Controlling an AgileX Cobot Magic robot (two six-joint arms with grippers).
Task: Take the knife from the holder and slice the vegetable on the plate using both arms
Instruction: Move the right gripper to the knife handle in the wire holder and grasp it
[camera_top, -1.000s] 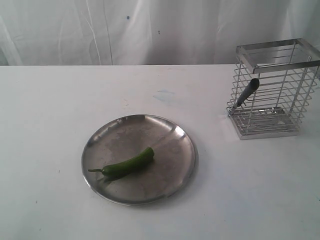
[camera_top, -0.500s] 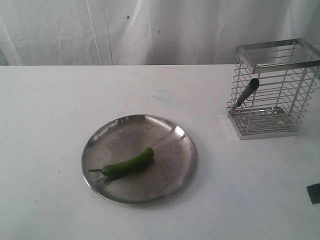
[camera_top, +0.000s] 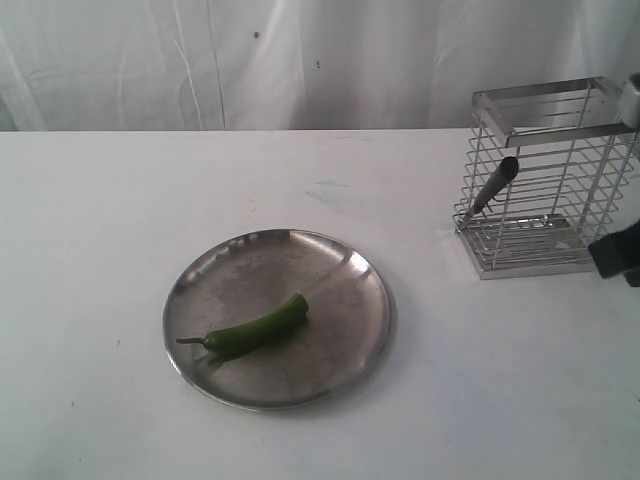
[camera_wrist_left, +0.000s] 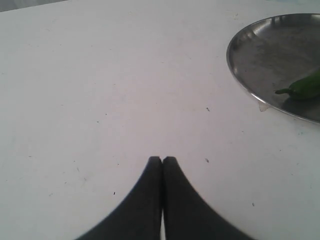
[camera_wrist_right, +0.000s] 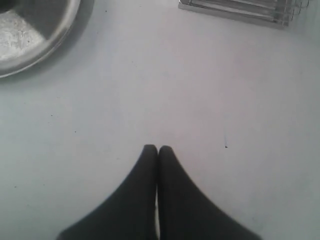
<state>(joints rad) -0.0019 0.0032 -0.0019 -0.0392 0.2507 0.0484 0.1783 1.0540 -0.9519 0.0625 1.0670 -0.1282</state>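
Note:
The knife pokes out of the wire holder, so next my right gripper goes to the black handle's thick upper end (camera_top: 507, 170) and grabs the knife there.
The green vegetable (camera_top: 255, 329) lies on the round steel plate (camera_top: 340, 262) in the middle of the white table. At the right stands the wire holder (camera_top: 585, 168), and the knife (camera_top: 495, 187) leans in it with its black handle poking out of the left side. A dark part of my right arm (camera_top: 620, 252) shows at the right edge, beside the holder. My right gripper (camera_wrist_right: 158, 148) is shut and empty over bare table, with the holder's base (camera_wrist_right: 235, 10) ahead of it. My left gripper (camera_wrist_left: 162, 159) is shut and empty, apart from the plate (camera_wrist_left: 239, 70) and the vegetable (camera_wrist_left: 302, 87).
A white curtain (camera_top: 300, 60) hangs behind the table's far edge. A faint bluish stain (camera_top: 328, 190) marks the tabletop behind the plate. The plate's rim (camera_wrist_right: 45, 45) shows in a corner of the right wrist view.
My right arm has come into the exterior view at the right edge and moved to beside the holder. The plate, vegetable and knife have not moved.

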